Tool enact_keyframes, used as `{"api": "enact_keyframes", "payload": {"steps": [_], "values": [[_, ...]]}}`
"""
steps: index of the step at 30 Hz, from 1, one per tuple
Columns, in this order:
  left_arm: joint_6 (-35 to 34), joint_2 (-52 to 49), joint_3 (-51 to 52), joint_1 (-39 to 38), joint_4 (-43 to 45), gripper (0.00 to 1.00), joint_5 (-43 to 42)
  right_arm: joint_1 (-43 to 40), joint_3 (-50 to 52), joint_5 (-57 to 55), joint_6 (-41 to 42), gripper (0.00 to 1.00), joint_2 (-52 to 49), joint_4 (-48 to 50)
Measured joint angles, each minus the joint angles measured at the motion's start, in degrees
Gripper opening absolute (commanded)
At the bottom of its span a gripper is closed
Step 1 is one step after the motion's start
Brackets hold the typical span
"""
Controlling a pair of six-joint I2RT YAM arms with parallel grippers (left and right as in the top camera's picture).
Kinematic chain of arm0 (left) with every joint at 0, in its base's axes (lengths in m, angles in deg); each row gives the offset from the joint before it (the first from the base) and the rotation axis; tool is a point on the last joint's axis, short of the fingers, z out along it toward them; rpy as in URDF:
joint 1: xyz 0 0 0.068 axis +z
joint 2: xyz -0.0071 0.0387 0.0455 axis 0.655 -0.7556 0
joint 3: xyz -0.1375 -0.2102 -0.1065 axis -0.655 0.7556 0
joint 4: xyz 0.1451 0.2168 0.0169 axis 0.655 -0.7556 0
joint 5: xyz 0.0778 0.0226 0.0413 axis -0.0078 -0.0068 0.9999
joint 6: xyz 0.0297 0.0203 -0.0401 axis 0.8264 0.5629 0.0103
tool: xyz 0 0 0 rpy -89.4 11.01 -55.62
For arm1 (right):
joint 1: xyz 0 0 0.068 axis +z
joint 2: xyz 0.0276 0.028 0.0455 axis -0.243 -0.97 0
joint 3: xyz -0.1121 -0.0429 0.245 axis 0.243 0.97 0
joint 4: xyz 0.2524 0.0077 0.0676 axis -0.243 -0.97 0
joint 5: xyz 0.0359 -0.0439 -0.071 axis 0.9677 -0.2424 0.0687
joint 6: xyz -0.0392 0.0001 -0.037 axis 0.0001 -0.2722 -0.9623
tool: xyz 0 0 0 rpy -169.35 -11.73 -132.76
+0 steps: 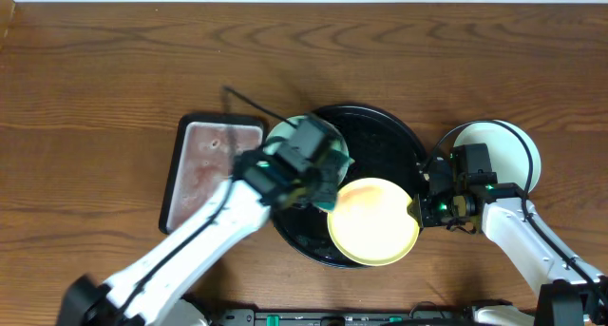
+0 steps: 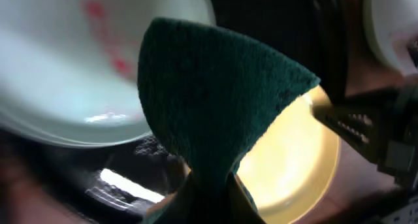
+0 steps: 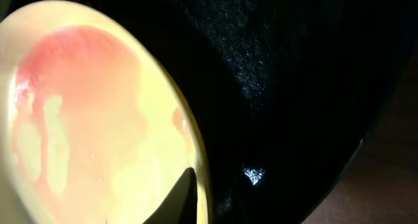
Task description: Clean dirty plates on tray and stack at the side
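Observation:
Next, my left gripper lets go of the dark green sponge inside the rectangular tray [image 1: 239, 185], near the tray's edge that faces the mint plate.
The round black tray [image 1: 380, 136] holds a pale mint plate [image 1: 282, 136] with a red smear [image 2: 104, 44] at its left side. My right gripper [image 1: 418, 208] is shut on the right rim of the pale yellow plate [image 1: 372, 221], which is tilted over the tray's front. In the right wrist view the yellow plate [image 3: 85, 119] shows a pink smear, with one finger [image 3: 192, 191] on its rim. My left gripper [image 1: 321, 179] is shut on a dark green sponge [image 2: 209, 93], between the mint plate and the yellow plate [image 2: 294, 159]. Another pale plate [image 1: 503, 145] lies on the table to the right of the tray.
A rectangular black-rimmed tray [image 1: 214, 169] with a pinkish-white inside lies left of the round tray. The brown wooden table [image 1: 114, 69] extends behind and to both sides.

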Motion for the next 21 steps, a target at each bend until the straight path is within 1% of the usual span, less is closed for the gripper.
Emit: {"api": "enact_keyframes", "payload": {"steps": [2, 5, 8, 9, 15, 21], "values": [[0.74, 2.29, 0.00, 3.04, -2.56, 0.07, 1.18, 0.00, 0.00, 0.02, 0.00, 0.16, 0.00, 0.04], [2.62, 3.74, 0.00, 8.98, -6.82, 0.07, 2.40, 0.00, 0.00, 0.04, 0.04, 0.09, 0.00, 0.00], [4.81, 3.72, 0.17, 15.13, -8.17, 0.07, 3.26, 0.00, 0.00, 0.09, 0.02, 0.02, 0.00, -0.26], [5.57, 3.72, 0.46, 17.29, -8.13, 0.07, 3.43, 0.00, 0.00, 0.04, 0.04, 0.01, 0.00, -0.35], [9.97, 3.72, 4.35, 25.64, -6.14, 0.07, 3.39, 0.00, 0.00, 0.07, 0.09, 0.01, 0.02, 0.00], [14.80, 3.61, 8.28, 30.49, -0.04, 0.07, 1.18, 0.00, -0.26, -0.33, 0.09, 0.01, 1.49, -0.07]]}}
